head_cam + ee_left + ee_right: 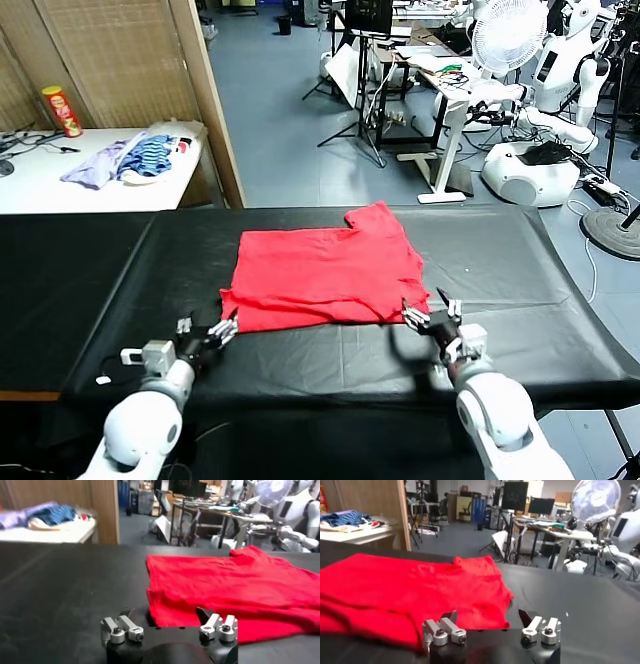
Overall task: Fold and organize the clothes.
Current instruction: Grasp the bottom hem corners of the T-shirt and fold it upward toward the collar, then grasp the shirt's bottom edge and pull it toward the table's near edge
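The near edge of the T-shirt is rumpled, so my left gripper needs to pinch the T-shirt's near corner (244, 322) and pull the edge straight with my right gripper before folding.
The clothes, a bright red T-shirt (325, 270), lie flat on the black table (520, 260), with one part sticking out at the far edge. My left gripper (215, 330) sits at the shirt's near left corner, open and holding nothing. My right gripper (432, 318) is at the near right corner, also open and empty. In the left wrist view the red cloth (235, 585) lies just beyond the spread left gripper (165, 615). In the right wrist view the shirt's edge (410, 585) lies just ahead of the open right gripper (487, 616).
A white side table (40, 185) at the back left carries a heap of lavender and blue-striped garments (130, 160) and a red can (62, 110). A wooden screen (205, 90) stands behind it. Desks, a fan (508, 35) and other robots stand beyond the table.
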